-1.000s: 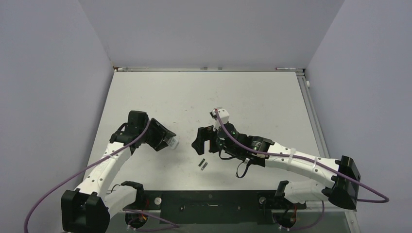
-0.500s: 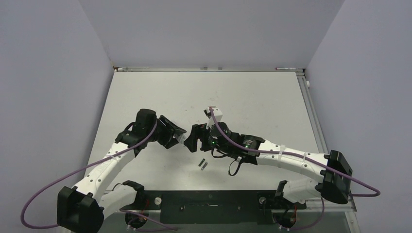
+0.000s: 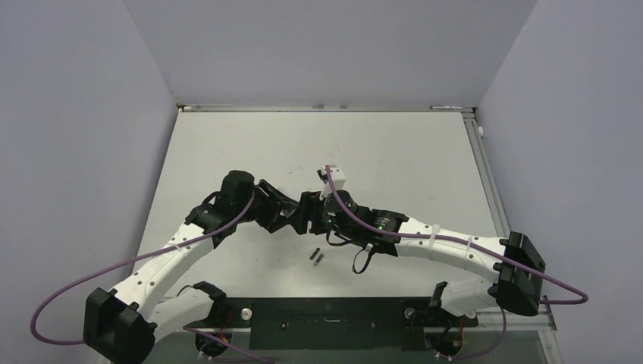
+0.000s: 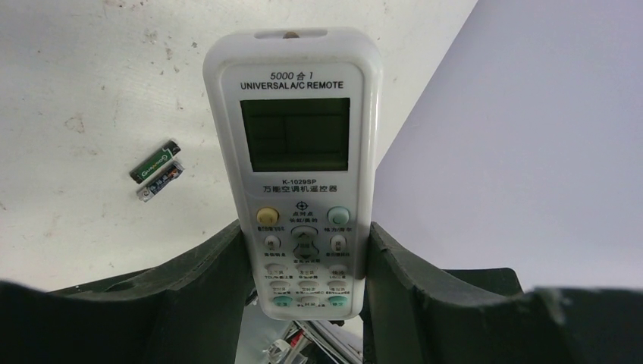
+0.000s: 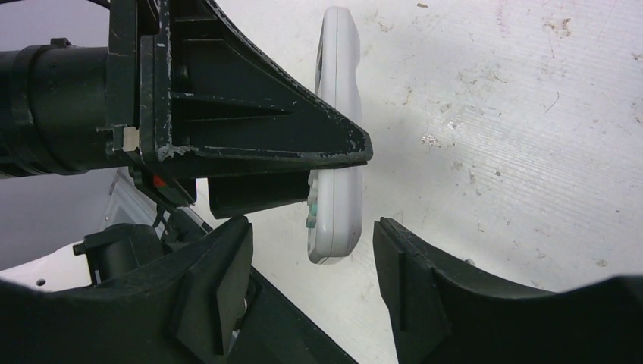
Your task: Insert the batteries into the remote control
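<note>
The remote control's button end is pinched by my left gripper, so my right gripper needs to take that end and my left gripper needs to regrip at the remote control's screen end (image 4: 293, 64).
My left gripper (image 4: 305, 243) is shut on the remote control (image 4: 292, 167), a white bar with a grey screen and coloured buttons facing the left wrist camera, held off the table. In the right wrist view the remote (image 5: 337, 114) shows edge-on, and its lower end hangs between the closing jaws of my right gripper (image 5: 311, 265) without touching them. The two batteries (image 3: 316, 257) lie side by side on the table just in front of both grippers, and they also show in the left wrist view (image 4: 157, 171). In the top view the grippers meet (image 3: 296, 216) and hide the remote.
The white, scuffed table (image 3: 394, 159) is walled on the left, back and right. A black rail (image 3: 326, 311) with both arm bases runs along the near edge. The right wrist's white camera block (image 3: 336, 176) sticks up above the grippers.
My left arm has swung right with the remote and my right gripper has moved left. The two now meet, and the remote's end is between the right jaws. The batteries have not moved.
</note>
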You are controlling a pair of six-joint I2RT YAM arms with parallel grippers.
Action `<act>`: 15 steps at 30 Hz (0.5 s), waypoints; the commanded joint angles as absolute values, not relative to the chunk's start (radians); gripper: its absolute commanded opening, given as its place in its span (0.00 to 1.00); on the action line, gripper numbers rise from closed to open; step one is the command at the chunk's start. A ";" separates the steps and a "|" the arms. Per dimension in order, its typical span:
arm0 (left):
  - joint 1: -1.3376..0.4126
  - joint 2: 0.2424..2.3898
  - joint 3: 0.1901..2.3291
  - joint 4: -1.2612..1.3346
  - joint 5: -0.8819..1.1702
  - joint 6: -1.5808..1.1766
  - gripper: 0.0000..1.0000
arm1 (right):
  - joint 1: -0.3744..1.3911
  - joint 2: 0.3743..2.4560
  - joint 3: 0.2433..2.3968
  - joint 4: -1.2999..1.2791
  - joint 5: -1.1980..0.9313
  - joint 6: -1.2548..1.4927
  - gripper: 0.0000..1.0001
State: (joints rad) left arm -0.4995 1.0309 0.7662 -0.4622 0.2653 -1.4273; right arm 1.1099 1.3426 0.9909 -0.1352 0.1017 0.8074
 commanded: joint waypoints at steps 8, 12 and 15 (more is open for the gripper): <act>-0.543 1.013 0.826 -0.386 0.261 -1.495 0.00 | 1.118 1.352 1.026 -0.082 0.162 0.827 0.47; -0.552 1.010 0.828 -0.379 0.265 -1.503 0.00 | 1.118 1.353 1.025 -0.084 0.165 0.828 0.43; -0.559 1.009 0.832 -0.373 0.269 -1.509 0.00 | 1.118 1.356 1.022 -0.081 0.168 0.830 0.41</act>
State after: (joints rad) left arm -0.5423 1.0306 0.7715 -0.4419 0.2646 -1.4719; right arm 1.1099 1.3430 0.9913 -0.1314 0.1513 0.8211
